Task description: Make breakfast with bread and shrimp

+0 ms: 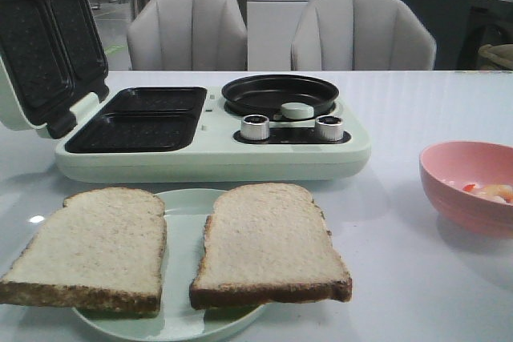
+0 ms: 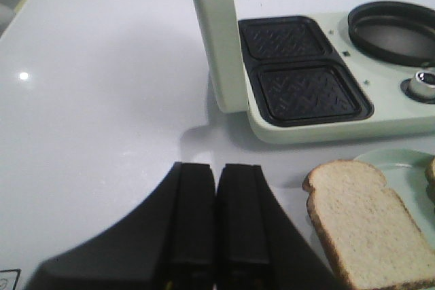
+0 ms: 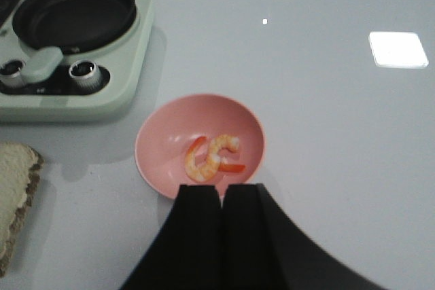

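Note:
Next, my left gripper goes to the near outer corner [image 1: 14, 287] [image 2: 352, 282] of the bread slice farther from the pink bowl and closes there.
Two slices of bread lie side by side on a pale green plate [image 1: 183, 222] at the table's front: the left slice [image 1: 92, 246] and the right slice [image 1: 268, 242]. The left slice also shows in the left wrist view [image 2: 367, 225], just beside my left gripper [image 2: 217, 168], which is shut and empty above the bare table. Shrimp [image 3: 212, 157] lie curled in a pink bowl [image 3: 163, 144] at the front right [image 1: 469, 186]. My right gripper [image 3: 221, 189] hangs shut and empty just short of the bowl's near rim. Neither gripper shows in the front view.
A pale green breakfast maker [image 1: 212, 150] stands behind the plate, with its lid [image 1: 44, 46] swung open to the left, two dark sandwich wells [image 1: 140, 118], a round black pan [image 1: 279, 94] and two silver knobs [image 1: 255, 127]. Two grey chairs [image 1: 188, 30] stand beyond the table.

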`<state>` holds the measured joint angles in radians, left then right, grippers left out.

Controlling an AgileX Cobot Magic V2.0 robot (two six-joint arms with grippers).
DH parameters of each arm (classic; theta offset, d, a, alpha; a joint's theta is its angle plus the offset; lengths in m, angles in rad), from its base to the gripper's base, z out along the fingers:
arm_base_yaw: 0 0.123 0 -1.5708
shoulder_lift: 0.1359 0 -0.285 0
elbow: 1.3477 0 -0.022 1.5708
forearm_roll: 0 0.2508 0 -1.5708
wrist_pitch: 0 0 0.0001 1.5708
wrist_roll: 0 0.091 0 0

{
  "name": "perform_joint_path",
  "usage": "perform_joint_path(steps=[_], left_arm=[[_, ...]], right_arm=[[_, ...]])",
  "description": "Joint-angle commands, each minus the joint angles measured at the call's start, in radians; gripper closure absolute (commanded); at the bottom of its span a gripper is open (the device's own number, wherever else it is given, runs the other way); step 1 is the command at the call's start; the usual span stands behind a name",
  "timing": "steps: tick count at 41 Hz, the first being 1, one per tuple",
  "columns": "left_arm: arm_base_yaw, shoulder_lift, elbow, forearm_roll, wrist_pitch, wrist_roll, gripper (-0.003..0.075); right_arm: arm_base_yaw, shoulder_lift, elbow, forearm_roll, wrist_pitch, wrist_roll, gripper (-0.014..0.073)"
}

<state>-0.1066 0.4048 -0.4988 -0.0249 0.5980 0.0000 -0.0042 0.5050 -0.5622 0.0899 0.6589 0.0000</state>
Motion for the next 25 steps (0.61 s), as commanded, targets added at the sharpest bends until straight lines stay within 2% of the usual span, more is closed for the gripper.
perform_joint_path(steps=[1, 3, 6, 11, 14, 17, 21, 25], left_arm=[[0.001, 0.032, -0.017, -0.016, -0.068, -0.011, 0.0620], [0.001, 0.040, -0.015, -0.024, -0.066, -0.011, 0.0618], [0.001, 0.054, -0.015, -0.026, -0.066, -0.011, 0.0594], [0.001, 0.070, -0.015, -0.026, -0.066, -0.011, 0.0450], [0.001, 0.077, -0.015, -0.026, -0.064, -0.011, 0.0347], [0.001, 0.082, -0.015, -0.024, -0.061, 0.000, 0.0281], [-0.013, 0.096, -0.015, -0.042, -0.067, 0.060, 0.0286], [-0.083, 0.130, -0.015, -0.090, -0.081, 0.170, 0.0286]], right_arm=[[-0.005, 0.032, -0.010, -0.008, -0.074, -0.007, 0.0559], [-0.005, 0.040, -0.008, -0.012, -0.074, -0.007, 0.0498], [-0.005, 0.047, -0.004, -0.020, -0.081, -0.007, 0.0323], [-0.005, 0.054, -0.001, -0.024, -0.085, -0.007, 0.0106], [-0.005, 0.054, -0.001, -0.025, -0.085, -0.007, 0.0060], [-0.005, 0.054, -0.001, -0.025, -0.085, -0.007, 0.0064], [-0.005, 0.054, -0.001, -0.025, -0.085, -0.007, 0.0064], [-0.005, 0.054, -0.001, -0.025, -0.085, -0.007, 0.0064]])
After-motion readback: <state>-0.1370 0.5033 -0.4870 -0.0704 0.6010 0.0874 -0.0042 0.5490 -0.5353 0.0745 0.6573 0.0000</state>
